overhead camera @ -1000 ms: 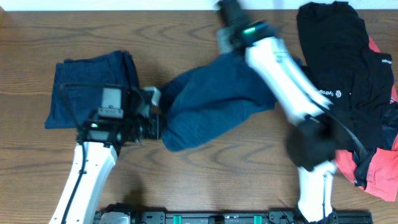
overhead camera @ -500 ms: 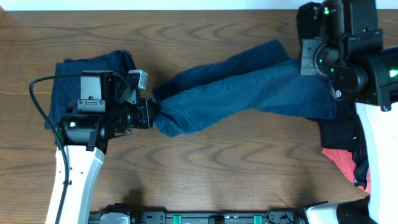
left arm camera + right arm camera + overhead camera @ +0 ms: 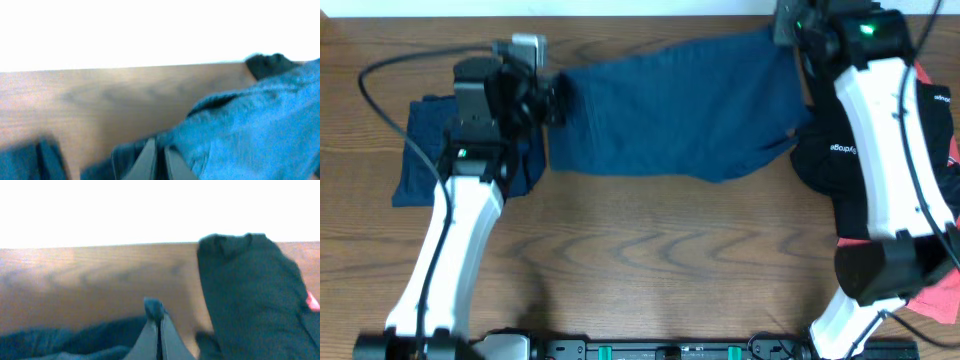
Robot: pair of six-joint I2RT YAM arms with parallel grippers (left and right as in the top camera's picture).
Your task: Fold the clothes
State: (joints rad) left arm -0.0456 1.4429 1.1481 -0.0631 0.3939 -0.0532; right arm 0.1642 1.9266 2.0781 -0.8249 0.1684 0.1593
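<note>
I should let go of the navy-blue garment's corner with my right gripper on the table's far side [image 3: 721, 61], short of the black clothing.
A navy-blue garment [image 3: 670, 115] hangs stretched between my two grippers above the far half of the table. My left gripper [image 3: 555, 90] is shut on its left edge, seen as blue cloth in the left wrist view [image 3: 250, 130]. My right gripper [image 3: 788, 35] is shut on its right corner; a tuft of the cloth [image 3: 154, 307] pokes out between the fingers. A second navy garment [image 3: 425, 150] lies folded at the far left, partly under the left arm.
A pile of black clothing [image 3: 910, 130] with a red piece [image 3: 930, 300] lies at the right edge, also in the right wrist view [image 3: 250, 290]. Bare wooden table [image 3: 650, 260] fills the front middle. A black rail [image 3: 670, 350] runs along the front edge.
Both grippers rose and moved toward the far edge, pulling the blue garment from a bunched diagonal shape into a wide, flat spread between them.
</note>
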